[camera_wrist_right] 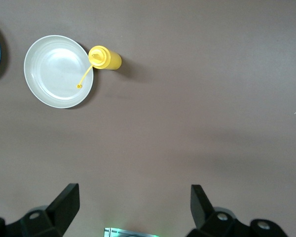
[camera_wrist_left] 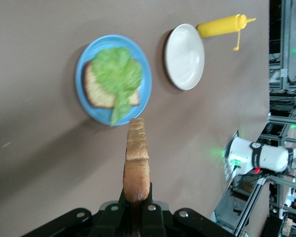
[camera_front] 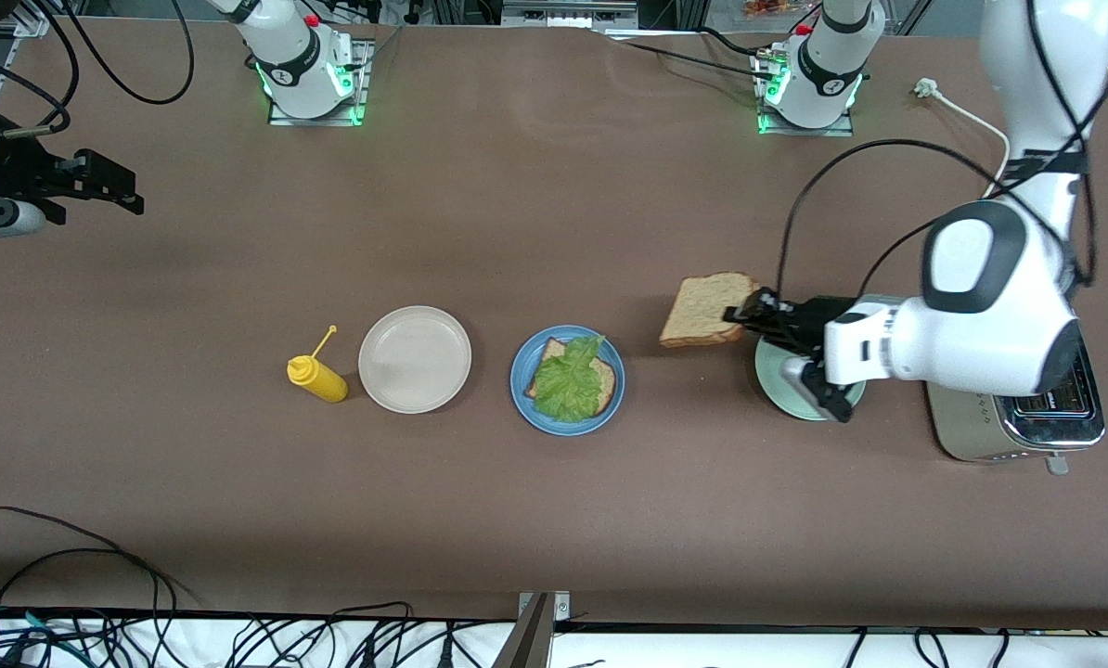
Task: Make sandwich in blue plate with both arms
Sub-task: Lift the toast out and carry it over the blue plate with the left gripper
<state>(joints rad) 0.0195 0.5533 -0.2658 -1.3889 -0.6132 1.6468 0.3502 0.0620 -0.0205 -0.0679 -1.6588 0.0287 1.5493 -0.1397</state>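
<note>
My left gripper has the second bread slice. It will release the slice on top of the lettuce leaf (camera_front: 574,362) (camera_wrist_left: 115,91) on the blue plate.
The blue plate (camera_front: 563,425) (camera_wrist_left: 144,96) holds one brown bread slice (camera_front: 602,378) (camera_wrist_left: 96,93) with a ruffled lettuce leaf (camera_front: 568,378) (camera_wrist_left: 117,74) lying on it. My left gripper (camera_front: 749,314) (camera_wrist_left: 136,190) is shut on the edge of a second bread slice (camera_front: 705,310) (camera_wrist_left: 137,153). It holds that slice in the air over the table, between the blue plate and a mint-green plate (camera_front: 777,382). My right gripper (camera_front: 132,193) (camera_wrist_right: 133,202) waits open and empty above the right arm's end of the table.
A beige-white plate (camera_front: 415,359) (camera_wrist_right: 58,70) and a yellow mustard bottle (camera_front: 317,378) (camera_wrist_right: 106,58) sit beside the blue plate, toward the right arm's end. A silver toaster (camera_front: 1027,422) stands at the left arm's end, partly under that arm. Cables run along the table's near edge.
</note>
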